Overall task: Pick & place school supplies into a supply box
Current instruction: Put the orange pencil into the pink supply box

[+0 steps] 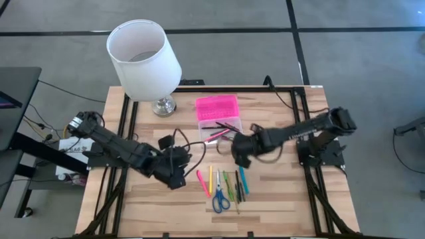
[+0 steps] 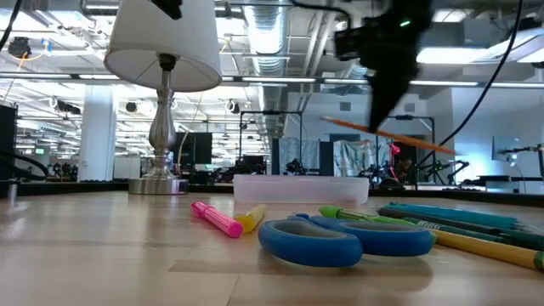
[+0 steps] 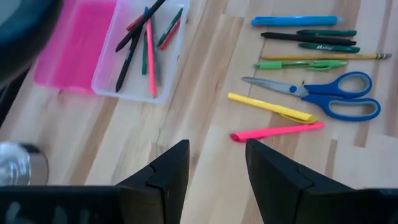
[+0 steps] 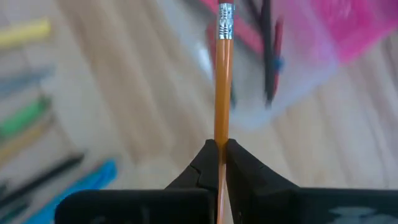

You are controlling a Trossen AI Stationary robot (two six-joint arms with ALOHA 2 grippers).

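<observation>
Next, my right gripper puts the orange pencil, which hangs above the table now, down inside the supply box's clear base, between the pink pen and the base's front side (image 1: 213, 141) (image 4: 192, 28).
My right gripper (image 4: 220, 149) is shut on an orange pencil (image 2: 408, 140) and hangs above the table just in front of the supply box. The box has a clear base (image 3: 140, 59) holding several pens, and its pink lid (image 1: 216, 106) lies behind it. My left gripper (image 3: 217, 168) stands open above bare wood, left of the row of supplies. In that row lie a pink marker (image 3: 277, 132), a yellow marker (image 3: 270, 107), blue-handled scissors (image 3: 329, 96) and several pens, flat on the table. My right gripper pinches the orange pencil's shaft (image 4: 220, 134) between its two fingers, near the middle of its length. The fingers slant down from above. The eraser end (image 4: 225, 12) sticks out ahead of them. The pencil hangs slightly tilted, clear of the table.
A white lamp (image 1: 143, 53) on a metal foot (image 1: 163, 105) stands at the far left, beside the box. Cables trail over the table by both arms. Bare wood lies between the box and the row of supplies.
</observation>
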